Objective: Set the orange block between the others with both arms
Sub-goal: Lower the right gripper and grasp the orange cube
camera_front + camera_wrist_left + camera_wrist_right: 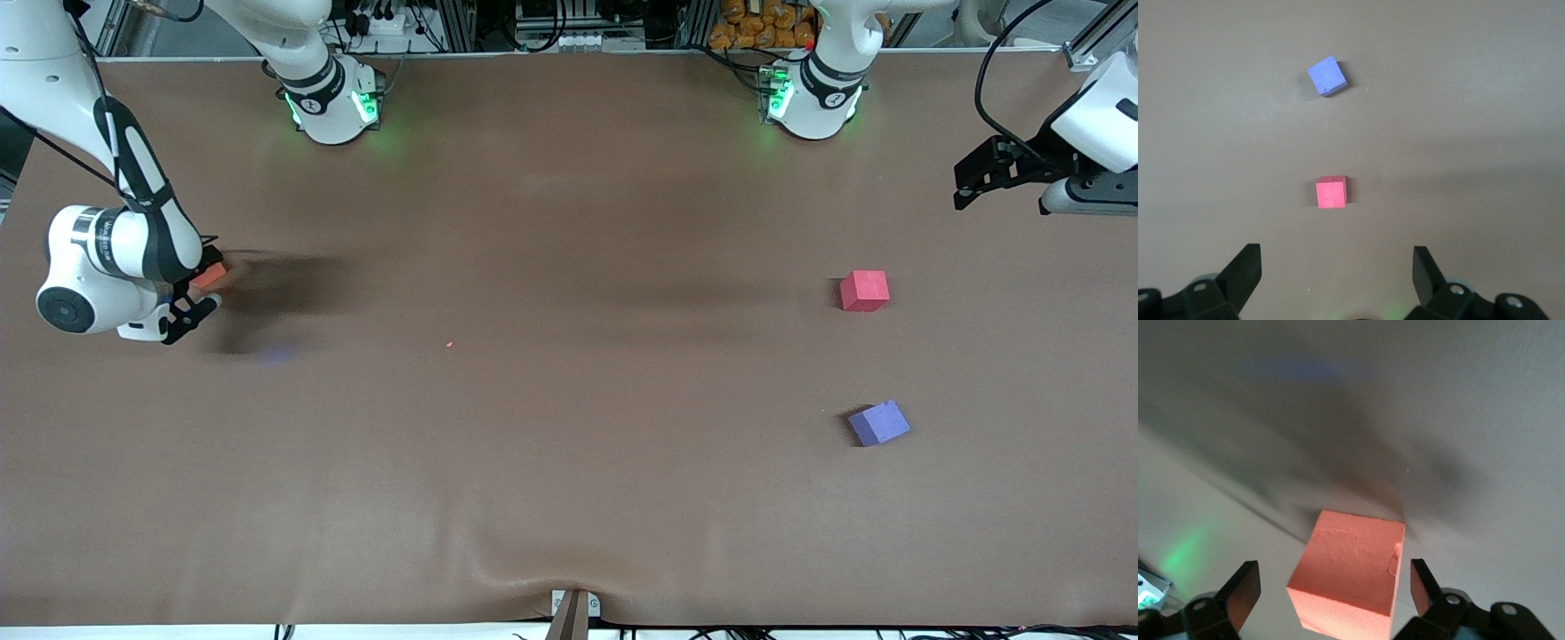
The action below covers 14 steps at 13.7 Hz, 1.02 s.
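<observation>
My right gripper should close on the opposite sides of the orange block (209, 277) (1395, 583), where its open fingers are already in place around it.
The orange block (213, 276) (1350, 570) rests on the table at the right arm's end. My right gripper (203, 286) (1333, 588) is down around it and open. The block sits between the fingers (1243, 588) with a gap on each side. The pinkish-red cube (864, 291) (1331, 193) and the lavender cube (878, 422) (1327, 75) lie apart at the left arm's end, the lavender one nearer the front camera. My left gripper (973, 182) (1336, 268) hangs open and empty above the table at the left arm's end, with both cubes in its wrist view.
The brown table cover (569, 462) has a wrinkle near its front edge above a small bracket (575, 609). A tiny orange speck (450, 344) lies mid-table. Two green-lit arm bases (336, 102) (811, 98) stand along the back edge.
</observation>
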Available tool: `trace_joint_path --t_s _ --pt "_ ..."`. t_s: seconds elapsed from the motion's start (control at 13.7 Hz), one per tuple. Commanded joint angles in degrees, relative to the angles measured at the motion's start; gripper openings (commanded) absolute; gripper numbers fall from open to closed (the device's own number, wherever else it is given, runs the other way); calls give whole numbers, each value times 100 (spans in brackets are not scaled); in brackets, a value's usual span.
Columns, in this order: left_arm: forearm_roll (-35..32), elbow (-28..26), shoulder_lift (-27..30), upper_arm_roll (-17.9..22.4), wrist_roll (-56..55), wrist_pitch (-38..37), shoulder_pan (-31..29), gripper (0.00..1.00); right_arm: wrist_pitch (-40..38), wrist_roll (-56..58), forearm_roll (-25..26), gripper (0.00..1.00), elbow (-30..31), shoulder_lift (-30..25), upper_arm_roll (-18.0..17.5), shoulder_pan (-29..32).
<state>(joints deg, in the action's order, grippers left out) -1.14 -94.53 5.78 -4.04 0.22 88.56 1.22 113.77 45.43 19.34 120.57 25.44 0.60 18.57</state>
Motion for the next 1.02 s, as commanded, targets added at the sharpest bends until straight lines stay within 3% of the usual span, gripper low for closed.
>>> trace_joint_path --t_s 0.0,0.07,0.15,0.22,0.36,0.51,0.8,0.95 --pt "9 93 -15 -9 118 -67 -52 100 312 406 333 100 151 92 2 383" --pt "9 84 -7 -9 118 -67 -52 100 312 406 334 89 142 136 2 489" --pt "9 84 -15 0 118 -67 -52 100 312 406 334 33 142 171 -7 551" --pt "9 84 -15 0 118 -67 -52 100 278 406 334 0 108 172 -7 543" --pt "9 93 -7 0 118 -67 -61 100 164 371 238 0 -155 163 -77 394" --pt "9 102 -15 0 118 -67 -52 100 -187 370 -331 0 -716 172 -375 96" --pt "0 93 -42 -9 110 -49 -43 100 -478 274 -1412 0 -1753 329 -464 -1370" --pt "0 93 -76 -9 110 -32 -35 100 -793 -381 -2054 0 -2325 645 -464 -2073"
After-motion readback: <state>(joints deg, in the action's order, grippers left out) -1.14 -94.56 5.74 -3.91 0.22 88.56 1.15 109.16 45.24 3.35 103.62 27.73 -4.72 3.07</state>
